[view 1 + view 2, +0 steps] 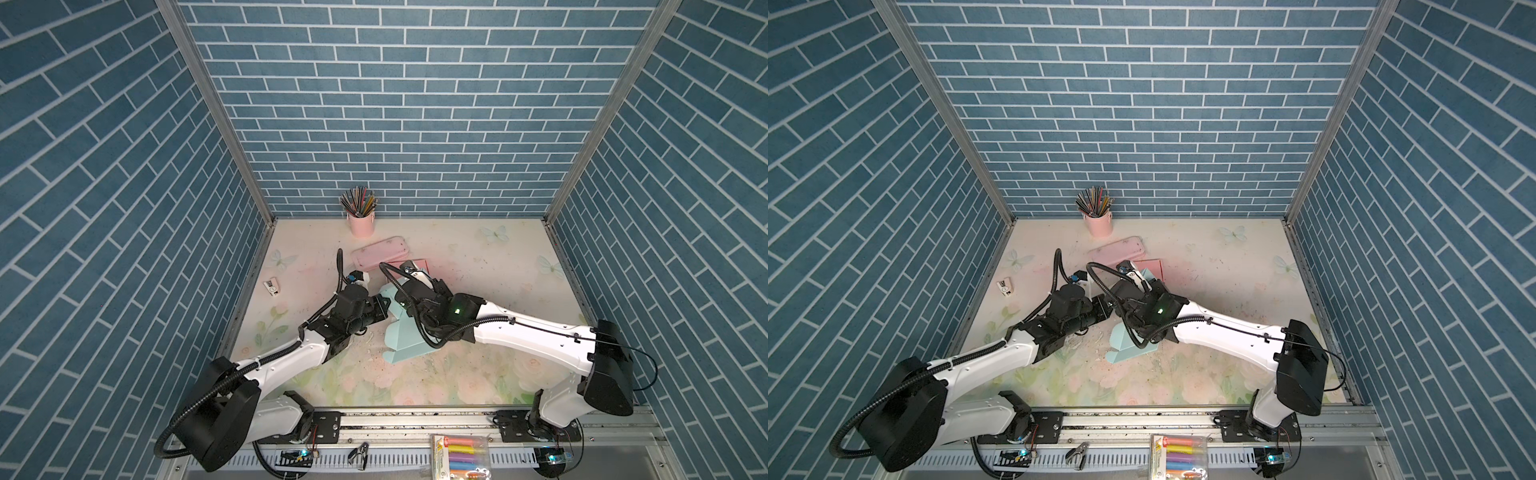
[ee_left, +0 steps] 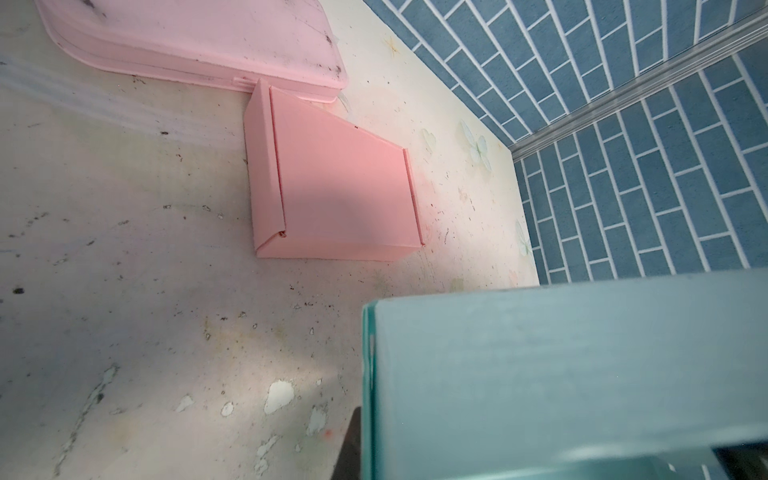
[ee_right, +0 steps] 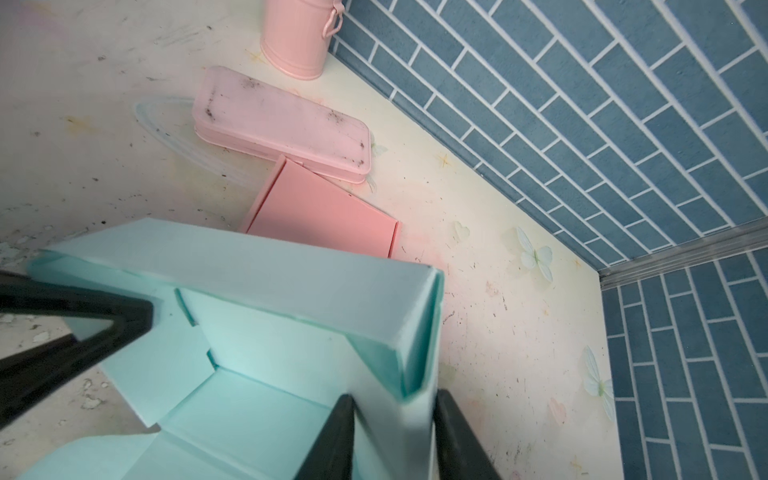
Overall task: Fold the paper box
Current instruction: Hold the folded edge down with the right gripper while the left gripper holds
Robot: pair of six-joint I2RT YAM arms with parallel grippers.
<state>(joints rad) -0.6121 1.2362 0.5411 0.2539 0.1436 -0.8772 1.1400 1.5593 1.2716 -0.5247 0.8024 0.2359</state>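
Note:
The teal paper box's doubled side gapes at the box's corner beyond my right fingers; next I open them and pinch closer to that corner (image 3: 412, 390).
The teal paper box (image 1: 405, 345) lies half-folded in the middle of the floral table, with some walls raised and one panel flat toward the front. My left gripper (image 1: 383, 306) comes in from the left and is shut on the box's left wall (image 2: 561, 374). One dark finger (image 2: 352, 440) shows beside that wall. My right gripper (image 3: 395, 440) sits astride the box's right wall (image 3: 415, 332). Its fingers (image 3: 332, 440) stand a little apart, one inside the box and one outside. From above, the right wrist (image 1: 1142, 291) hides most of the box's back part.
A folded pink box (image 1: 417, 264) and a pink pencil case (image 1: 380, 251) lie just behind the teal box. A pink cup of pencils (image 1: 360, 224) stands by the back wall. A small white object (image 1: 272, 286) lies at the left. Blue brick walls enclose three sides.

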